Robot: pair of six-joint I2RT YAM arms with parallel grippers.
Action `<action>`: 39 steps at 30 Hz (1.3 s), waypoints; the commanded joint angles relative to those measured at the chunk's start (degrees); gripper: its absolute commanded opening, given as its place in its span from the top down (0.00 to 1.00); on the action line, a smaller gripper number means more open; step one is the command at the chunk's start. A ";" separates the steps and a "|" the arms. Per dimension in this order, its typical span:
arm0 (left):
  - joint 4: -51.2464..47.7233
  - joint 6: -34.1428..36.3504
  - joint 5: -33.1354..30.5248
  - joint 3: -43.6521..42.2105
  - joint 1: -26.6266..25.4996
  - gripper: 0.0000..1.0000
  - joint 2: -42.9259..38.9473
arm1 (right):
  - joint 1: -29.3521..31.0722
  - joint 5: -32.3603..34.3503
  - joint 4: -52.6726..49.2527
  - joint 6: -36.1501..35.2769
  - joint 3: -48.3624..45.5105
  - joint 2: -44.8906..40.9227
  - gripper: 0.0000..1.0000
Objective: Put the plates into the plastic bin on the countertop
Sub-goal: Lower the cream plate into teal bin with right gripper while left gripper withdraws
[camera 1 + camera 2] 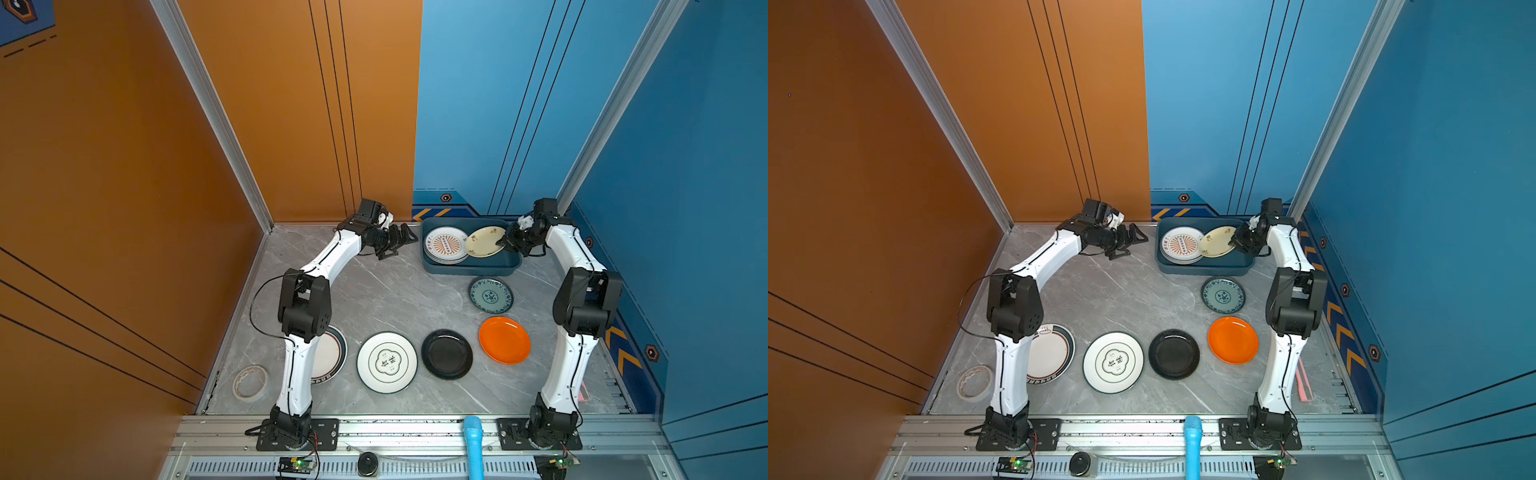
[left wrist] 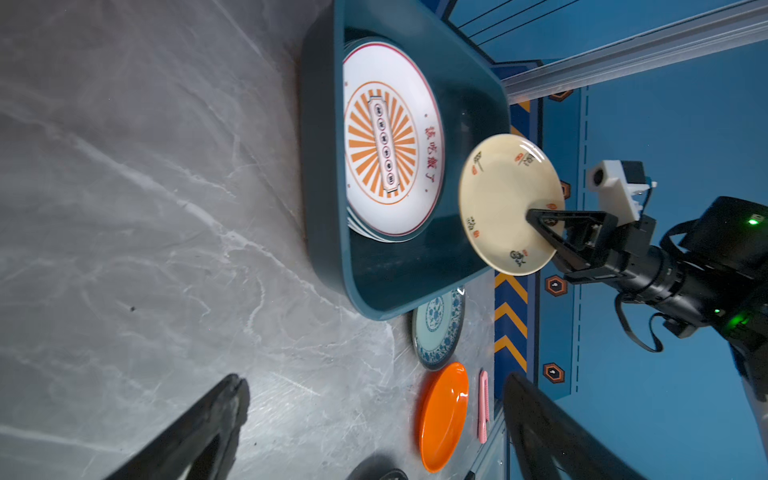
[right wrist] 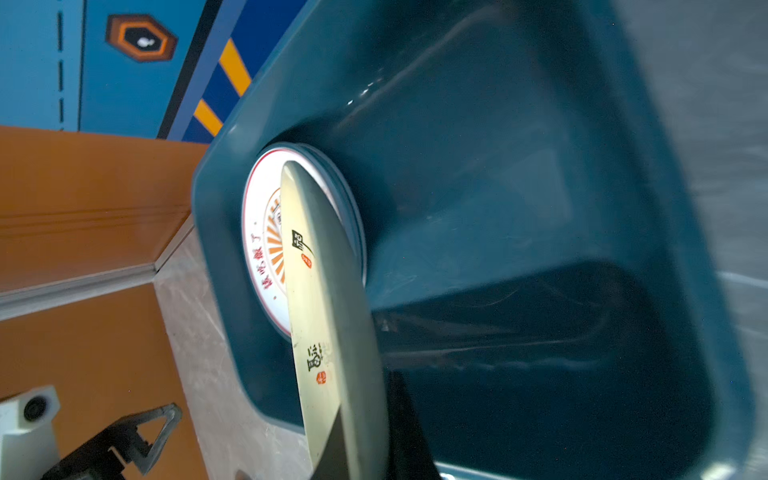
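Observation:
I will set the cream plate, now tilted over the bin, beside the sunburst stack, near the bin's front side point(image 1: 490, 255), with my right gripper.
The dark teal plastic bin point(image 1: 469, 271) point(image 1: 1204, 269) stands at the back of the countertop point(image 1: 374, 291). A stack topped by a sunburst plate point(image 1: 446, 245) point(image 2: 390, 141) fills its left half. My right gripper point(image 1: 503, 243) point(image 3: 370, 432) is shut on the rim of a cream plate point(image 1: 483, 241) point(image 3: 328, 291), held tilted over the bin's right half. My left gripper point(image 1: 405, 241) point(image 2: 374, 378) hangs open and empty, left of the bin. On the countertop lie teal-patterned point(image 1: 491, 295), orange point(image 1: 504, 340), black point(image 1: 446, 354), green-emblem point(image 1: 386, 361) and dark-rimmed point(image 1: 334, 353) plates.
A tape roll point(image 1: 250, 382) lies at the front left corner. A pink strip point(image 1: 1304, 384) lies along the right edge. The left arm covers part of the dark-rimmed plate. Walls close the back and both sides. A blue cylinder point(image 1: 473, 440) crosses the front rail.

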 commanded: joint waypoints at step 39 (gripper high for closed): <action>-5.91 6.10 -0.65 -0.37 1.26 0.00 -0.54 | 1.30 10.60 -11.05 1.99 7.90 8.06 0.89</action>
